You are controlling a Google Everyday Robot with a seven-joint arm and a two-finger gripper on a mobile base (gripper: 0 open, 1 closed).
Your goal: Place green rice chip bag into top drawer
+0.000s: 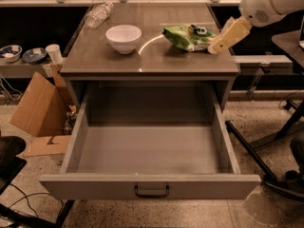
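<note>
The middle of the green rice chip bag (195, 36) is the next place for my gripper, so next I move it over there and close it.
The green rice chip bag (187, 37) lies crinkled on the right part of the grey table top (114, 61). The top drawer (149, 148) is pulled fully open below the table top, and its inside is bare. Its flat front carries a small dark bar handle (151, 192). My gripper (227, 36) hangs from the white arm (270, 4) at the upper right. Its cream-coloured fingers reach the right end of the bag, just above the table top.
A white bowl (123, 37) stands left of the bag. A clear plastic bottle (98, 14) lies at the table's back left. An open cardboard box (40, 106) sits on the floor at left. A side shelf holds dishes and a cup (53, 53). Black desk legs (266, 141) stand at right.
</note>
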